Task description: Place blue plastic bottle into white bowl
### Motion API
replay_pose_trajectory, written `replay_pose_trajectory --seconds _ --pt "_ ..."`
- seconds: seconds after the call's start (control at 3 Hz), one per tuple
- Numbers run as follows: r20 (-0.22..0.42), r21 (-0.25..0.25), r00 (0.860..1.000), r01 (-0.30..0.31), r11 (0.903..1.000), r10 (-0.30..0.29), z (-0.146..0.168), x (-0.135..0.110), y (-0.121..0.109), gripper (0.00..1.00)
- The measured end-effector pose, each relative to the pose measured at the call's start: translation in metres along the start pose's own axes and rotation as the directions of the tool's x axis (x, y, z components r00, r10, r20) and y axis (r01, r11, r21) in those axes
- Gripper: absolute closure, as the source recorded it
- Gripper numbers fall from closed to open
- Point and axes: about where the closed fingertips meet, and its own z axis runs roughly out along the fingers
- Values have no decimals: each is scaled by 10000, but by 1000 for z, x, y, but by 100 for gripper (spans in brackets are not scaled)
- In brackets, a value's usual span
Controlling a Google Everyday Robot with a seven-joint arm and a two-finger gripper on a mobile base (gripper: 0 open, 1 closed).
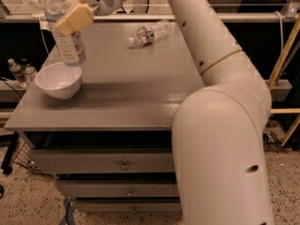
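Observation:
My gripper will let the blue plastic bottle, now hanging just above the bowl's rim, go with its base on the inside bottom of the white bowl (61, 83).
The blue plastic bottle (68, 41), clear bluish with a white cap and a white-blue label, hangs upright in my gripper (75, 17) at the upper left of the camera view. The gripper is shut on the bottle's upper body. The bottle's base is just above the far rim of the white bowl (58, 80). The bowl is round and plain and sits near the left front of the grey cabinet top (140, 88).
A smaller creased clear bottle (151, 32) lies on its side at the back of the cabinet top. My arm (220, 102) fills the right side. Drawers (123, 164) are below. Small bottles (19, 71) stand on a shelf at the left.

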Motion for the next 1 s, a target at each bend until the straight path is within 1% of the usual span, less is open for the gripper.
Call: replay_pose_trajectory --seconds 0.33,0.67,1.0 --pt "-92 -506 9990 438 9978 -443 20 -16 2 100" --pt "-27 -906 9984 565 9943 -570 35 -19 2 100" --pt "77 -1174 9993 366 9924 -359 46 -8 2 100"
